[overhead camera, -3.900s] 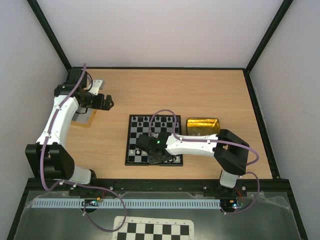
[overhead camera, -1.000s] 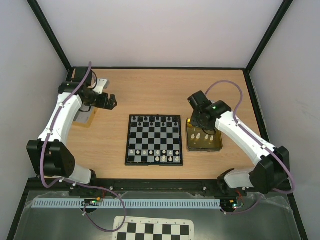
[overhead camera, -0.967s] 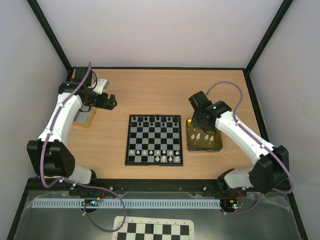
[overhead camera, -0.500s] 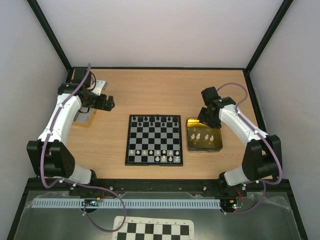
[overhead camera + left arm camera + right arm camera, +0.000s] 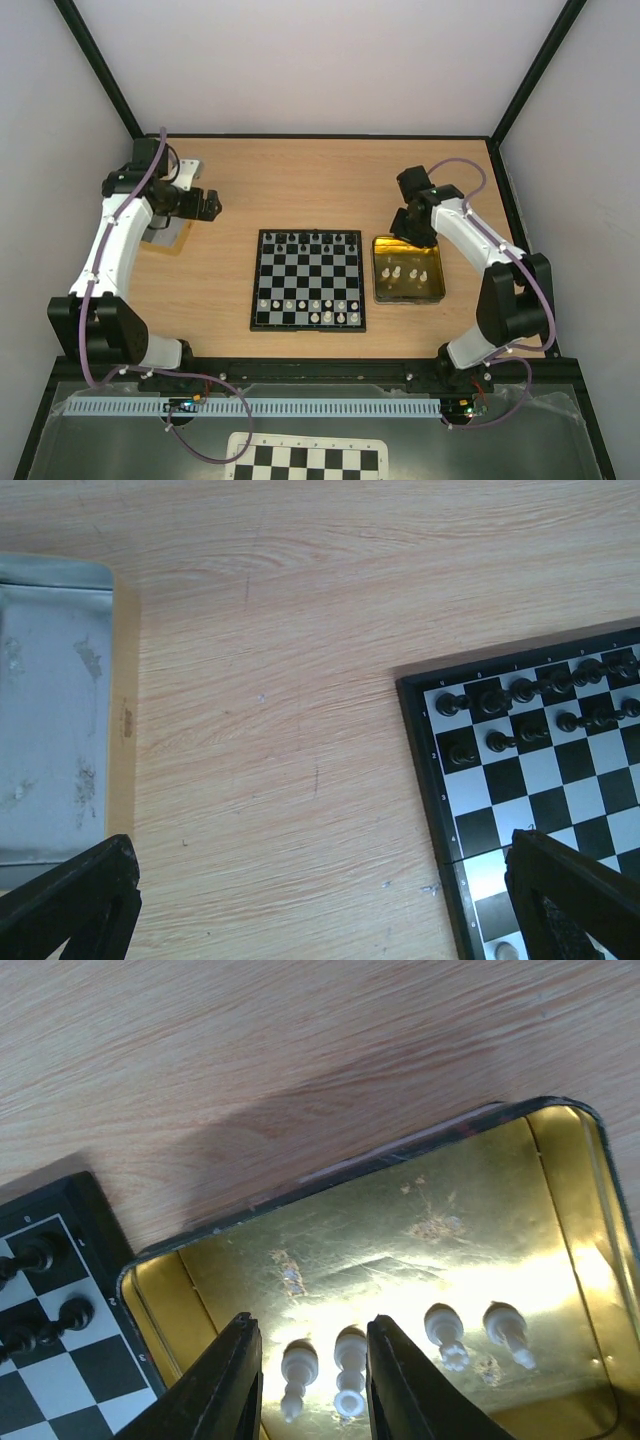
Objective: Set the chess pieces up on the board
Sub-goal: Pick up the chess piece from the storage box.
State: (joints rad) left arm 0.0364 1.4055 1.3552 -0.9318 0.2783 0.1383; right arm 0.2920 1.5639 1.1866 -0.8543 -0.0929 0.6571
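Observation:
The robot's right gripper should close on the body (image 5: 396, 273) (image 5: 350, 1379) of the ring-topped cream piece in the gold tin tray, next to the piece nearest the board.
The board (image 5: 308, 279) lies mid-table; cream chess pieces (image 5: 306, 304) stand on its two near rows and black ones (image 5: 310, 240) on its far rows. Several more cream pieces (image 5: 408, 271) lie in the gold tin tray (image 5: 440, 272) to the right of the board. My right gripper (image 5: 406, 230) hovers open over the tray's far edge. In the right wrist view two pieces (image 5: 349, 1370) show below the gap of that gripper (image 5: 312, 1325), untouched. My left gripper (image 5: 207, 205) stands wide open and empty, left of the board (image 5: 540, 770).
A silver tin lid (image 5: 168, 232) lies at the left under the left arm, seen too in the left wrist view (image 5: 45, 710). A white-bordered checker sheet (image 5: 305, 462) lies below the table's near edge. Black rails frame the table.
The right arm has swung from the board's near rows to the tray, then drawn back toward the tray's far edge. The left gripper has shifted slightly left.

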